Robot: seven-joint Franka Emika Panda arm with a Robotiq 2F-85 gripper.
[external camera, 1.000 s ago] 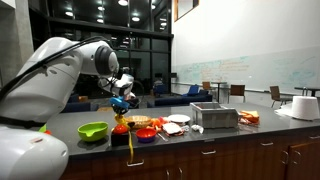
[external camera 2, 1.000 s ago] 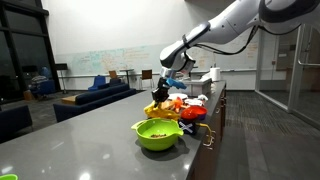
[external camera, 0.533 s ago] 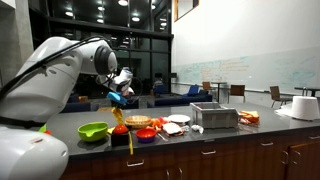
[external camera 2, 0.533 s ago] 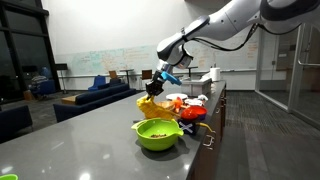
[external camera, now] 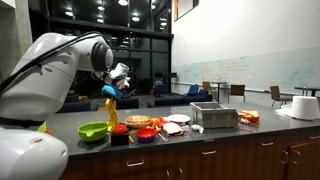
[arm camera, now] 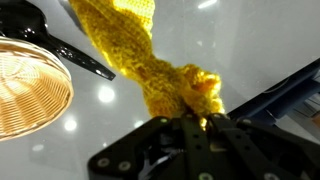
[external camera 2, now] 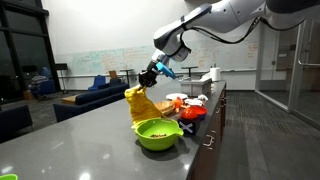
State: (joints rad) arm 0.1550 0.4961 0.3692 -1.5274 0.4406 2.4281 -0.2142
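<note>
I will let go of the yellow cloth on the counter [external camera: 73,138] against the green bowl, on the side of the bowl toward my white arm.
A yellow knitted cloth [arm camera: 150,60] hangs from my gripper [arm camera: 192,118], which is shut on its bunched top end. In both exterior views the yellow cloth [external camera: 111,108] [external camera 2: 139,102] dangles in the air above the counter, beside the green bowl [external camera: 93,131] [external camera 2: 157,133]. The gripper [external camera: 109,91] [external camera 2: 150,76] is high above the cluster of dishes. In the wrist view a woven basket [arm camera: 28,92] and a black spoon [arm camera: 75,60] lie on the counter beneath the cloth.
A red bowl, a white plate and an orange soft toy stand in a group on the grey counter [external camera: 220,138]. A plastic bin [external camera: 213,116] sits beyond them. The counter edge [external camera 2: 200,150] runs beside the green bowl.
The arm has risen and swung toward the green bowl, carrying the yellow cloth up off the dishes so that it hangs free.
</note>
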